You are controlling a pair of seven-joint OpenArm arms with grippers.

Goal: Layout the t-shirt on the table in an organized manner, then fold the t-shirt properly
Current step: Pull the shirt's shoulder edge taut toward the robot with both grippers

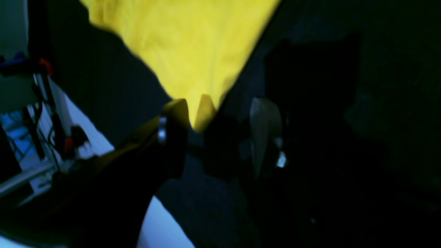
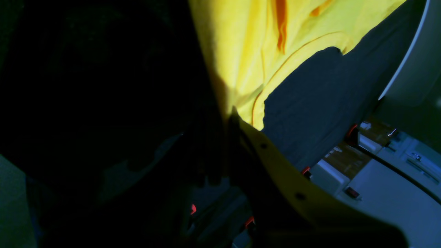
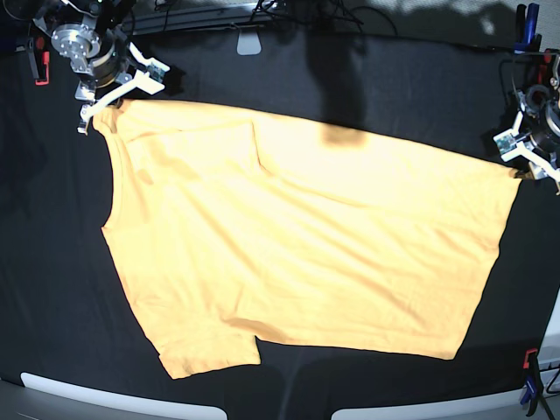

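The back edge of the t-shirt slants toward the front at the hem, so next my left gripper closes on the hem corner point(image 3: 511, 176) and pulls it back together with my right gripper.
The light orange-yellow t-shirt point(image 3: 297, 227) lies spread flat across the black-clothed table point(image 3: 394, 96), collar end at the left and hem at the right. My right gripper point(image 3: 109, 96) is at the shirt's top-left corner. In the right wrist view, it point(image 2: 229, 120) looks shut on the t-shirt point(image 2: 241, 44), whose folds run into the jaws. My left gripper point(image 3: 525, 157) is at the shirt's top-right hem corner. In the blurred left wrist view, its fingers point(image 1: 175, 117) stand apart, with the shirt's point(image 1: 193, 44) corner tip between them.
A red clamp point(image 3: 35, 66) sits at the back left edge, a blue clamp point(image 3: 525, 22) at the back right and another point(image 3: 528, 385) at the front right. White table rim point(image 3: 114, 398) shows along the front. Cables and gear lie beyond the back edge.
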